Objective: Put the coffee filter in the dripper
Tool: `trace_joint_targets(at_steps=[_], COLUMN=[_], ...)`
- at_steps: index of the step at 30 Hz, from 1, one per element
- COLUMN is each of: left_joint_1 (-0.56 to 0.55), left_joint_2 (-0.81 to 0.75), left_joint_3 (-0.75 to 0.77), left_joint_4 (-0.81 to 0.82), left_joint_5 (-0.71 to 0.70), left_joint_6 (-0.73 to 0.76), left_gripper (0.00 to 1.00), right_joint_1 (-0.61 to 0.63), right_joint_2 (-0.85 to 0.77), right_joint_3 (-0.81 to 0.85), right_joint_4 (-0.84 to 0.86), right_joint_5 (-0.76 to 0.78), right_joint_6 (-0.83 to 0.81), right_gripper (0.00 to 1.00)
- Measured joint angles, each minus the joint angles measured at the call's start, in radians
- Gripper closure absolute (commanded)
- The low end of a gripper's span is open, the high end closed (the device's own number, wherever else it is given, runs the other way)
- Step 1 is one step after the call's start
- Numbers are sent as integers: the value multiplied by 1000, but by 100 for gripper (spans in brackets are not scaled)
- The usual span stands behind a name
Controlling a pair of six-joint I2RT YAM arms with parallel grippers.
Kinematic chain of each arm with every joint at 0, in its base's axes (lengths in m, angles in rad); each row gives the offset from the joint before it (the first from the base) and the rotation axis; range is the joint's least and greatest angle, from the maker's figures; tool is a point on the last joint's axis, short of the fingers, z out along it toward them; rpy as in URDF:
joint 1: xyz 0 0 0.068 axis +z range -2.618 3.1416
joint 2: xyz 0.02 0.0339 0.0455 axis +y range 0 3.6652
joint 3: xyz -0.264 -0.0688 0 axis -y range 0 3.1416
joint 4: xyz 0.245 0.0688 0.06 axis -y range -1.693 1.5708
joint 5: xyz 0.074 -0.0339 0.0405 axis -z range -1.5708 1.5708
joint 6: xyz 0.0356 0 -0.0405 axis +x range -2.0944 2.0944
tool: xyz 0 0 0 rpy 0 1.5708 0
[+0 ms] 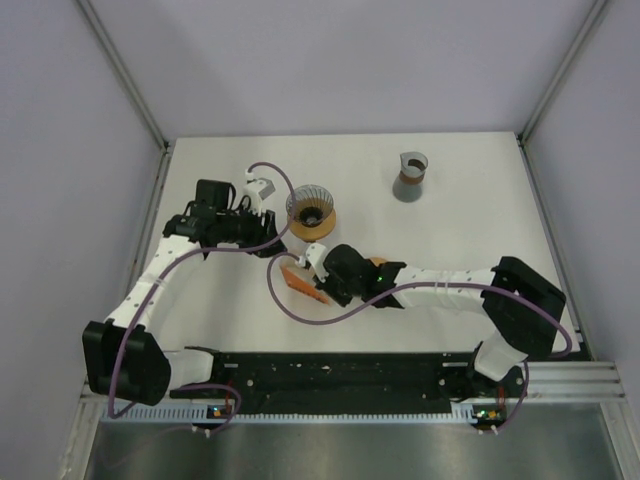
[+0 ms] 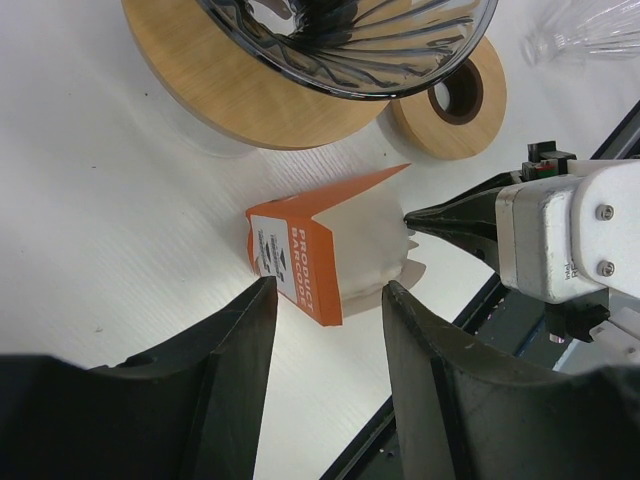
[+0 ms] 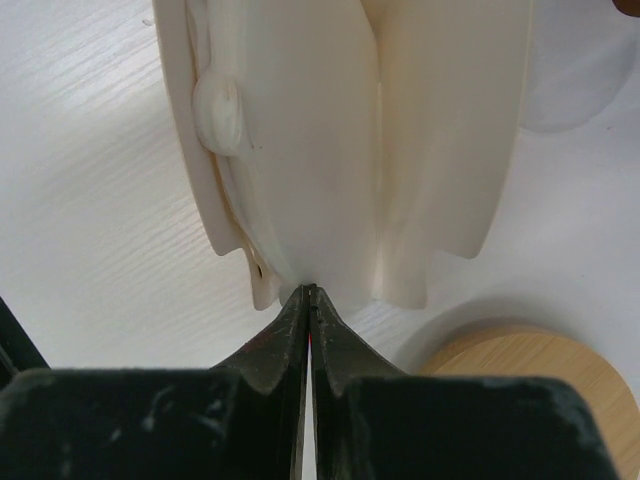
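Observation:
I need to open my right gripper's fingers, as they meet only the rim of the outermost coffee filter, and pinch a single filter's edge (image 3: 290, 284) before pulling it out.
The glass dripper (image 1: 311, 210) sits on its wooden collar (image 2: 240, 95) at mid-table. Just in front of it lies an orange filter box (image 1: 303, 283) on its side, with white coffee filters (image 2: 375, 245) sticking out of its open end. My right gripper (image 3: 310, 292) is shut, its tips pinching the near edge of the outermost coffee filter (image 3: 350, 140). In the left wrist view its pointed tips (image 2: 415, 218) touch the paper. My left gripper (image 2: 325, 300) hovers open beside the dripper, above the box (image 2: 295, 255), holding nothing.
A small glass server with a brown band (image 1: 410, 177) stands at the back right. A loose wooden ring (image 2: 450, 95) lies next to the dripper's base. The black rail (image 1: 330, 375) runs along the near edge.

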Motion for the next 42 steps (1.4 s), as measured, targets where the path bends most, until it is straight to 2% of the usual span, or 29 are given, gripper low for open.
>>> trace_joint_targets(at_steps=[9,14,19,22,27,35,42], left_joint_1=[0,-1,-1,-1,-1,-1,-1], left_joint_2=[0,0,0,0,0,0,0], left_joint_3=[0,0,13,16,16,16,16], left_joint_4=[0,-1,-8,-8,-8,-8,-8], left_joint_5=[-3,-11,-18,-20,-22,-22,-22], left_joint_6=[0,1,5,5,6,6,7], left_gripper=[48,44,43,43,43,43,43], right_joint_1=[0,0,0,0,0,0,0], right_joint_2=[9,-23,-76,-78,-56,4,7], right_joint_3=[19,18,4,2,3,5,11], right_joint_4=[-13,-27,-8,-2,2,-3,-4], right_joint_5=[25,25,1,-8,-4,10,10], right_joint_6=[2,8,11,17,19,33,35], right_gripper=[100,100,80,76,81,81,94])
